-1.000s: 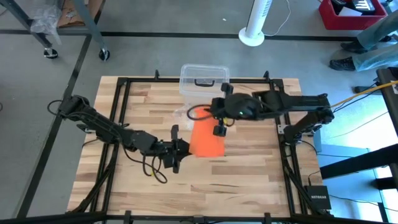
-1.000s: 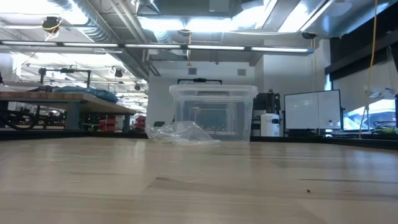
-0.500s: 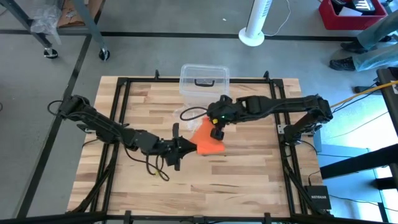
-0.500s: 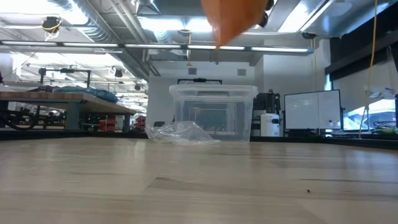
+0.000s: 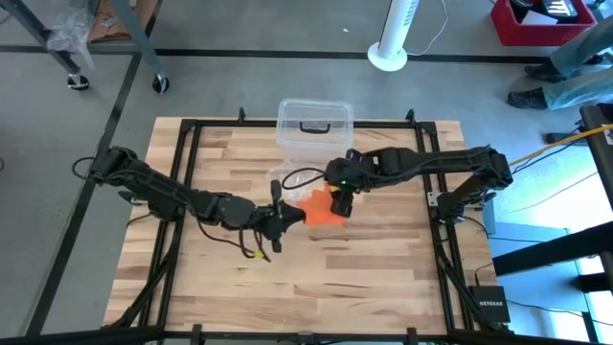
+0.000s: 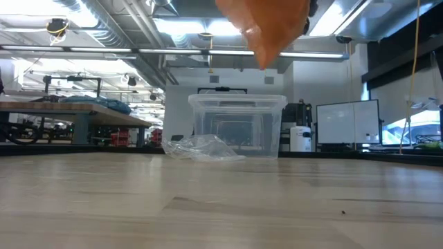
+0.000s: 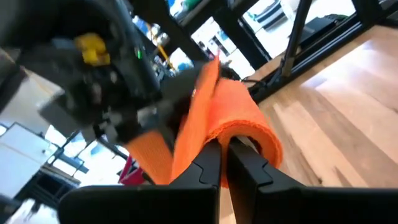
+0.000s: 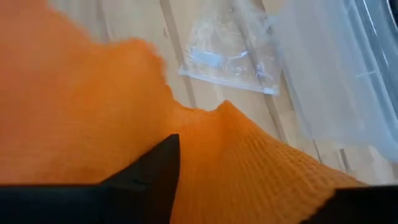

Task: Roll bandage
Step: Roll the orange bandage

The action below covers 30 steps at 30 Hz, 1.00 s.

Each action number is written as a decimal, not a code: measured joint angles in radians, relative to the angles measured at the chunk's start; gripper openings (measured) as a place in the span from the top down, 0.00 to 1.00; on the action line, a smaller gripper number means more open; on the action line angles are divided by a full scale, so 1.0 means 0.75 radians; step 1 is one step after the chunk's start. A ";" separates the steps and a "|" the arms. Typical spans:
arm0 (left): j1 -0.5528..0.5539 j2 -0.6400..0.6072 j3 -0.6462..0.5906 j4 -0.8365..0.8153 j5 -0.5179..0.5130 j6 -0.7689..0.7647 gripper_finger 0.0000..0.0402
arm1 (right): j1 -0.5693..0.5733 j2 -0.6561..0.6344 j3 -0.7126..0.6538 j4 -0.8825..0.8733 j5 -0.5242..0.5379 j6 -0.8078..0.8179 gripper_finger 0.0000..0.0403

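Note:
My right gripper points down with the bunched bandage spread across its open fingers, so it should back off, come in level and pinch the edge (image 5: 339, 218) opposite my left gripper.
The bright orange bandage (image 5: 323, 207) hangs bunched above the middle of the table, between my two grippers. In the low view its lower end (image 6: 266, 31) is well clear of the tabletop. My left gripper (image 5: 287, 216) is shut on it from the table's left side. My right gripper (image 5: 340, 196) stands over its far right part, pointing down. Its fingers (image 8: 155, 174) are spread open with orange cloth (image 8: 93, 106) filling the gap between them. My left gripper pinches a fold of the bandage (image 7: 214, 134) between its two shut fingers, coming about level from the table's left. The cloth loops over and past the fingertips (image 7: 252, 121) and is lifted clear of the table. My right gripper stands open around the cloth; whether its fingers touch it, I cannot tell.
A clear plastic box (image 5: 314, 123) with a dark handle stands at the table's far edge. A crumpled clear plastic piece (image 5: 283, 177) lies just in front of it. A person's legs (image 5: 575, 57) show on the floor beyond the far right corner.
My left gripper has moved a little toward the table's far and right edges, closer to my right gripper. The bandage, a flat spread sheet a second ago, is now bunched into a smaller crumpled shape between the grippers. Its lower end has dropped into the low view.

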 joint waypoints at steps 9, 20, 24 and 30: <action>0.026 0.000 0.000 -0.060 -0.003 -0.040 0.99 | 0.001 0.000 0.121 -0.100 -0.116 0.000 0.47; 0.026 -0.001 0.001 -0.083 0.017 -0.040 0.99 | -0.025 0.007 0.091 -0.063 0.031 0.197 0.47; 0.026 -0.001 0.001 -0.143 0.021 -0.037 0.99 | -0.032 0.005 0.091 -0.156 -0.026 0.353 0.47; 0.064 -0.001 0.001 -0.258 -0.043 -0.076 0.99 | -0.017 0.009 0.091 -0.162 -0.096 0.385 0.47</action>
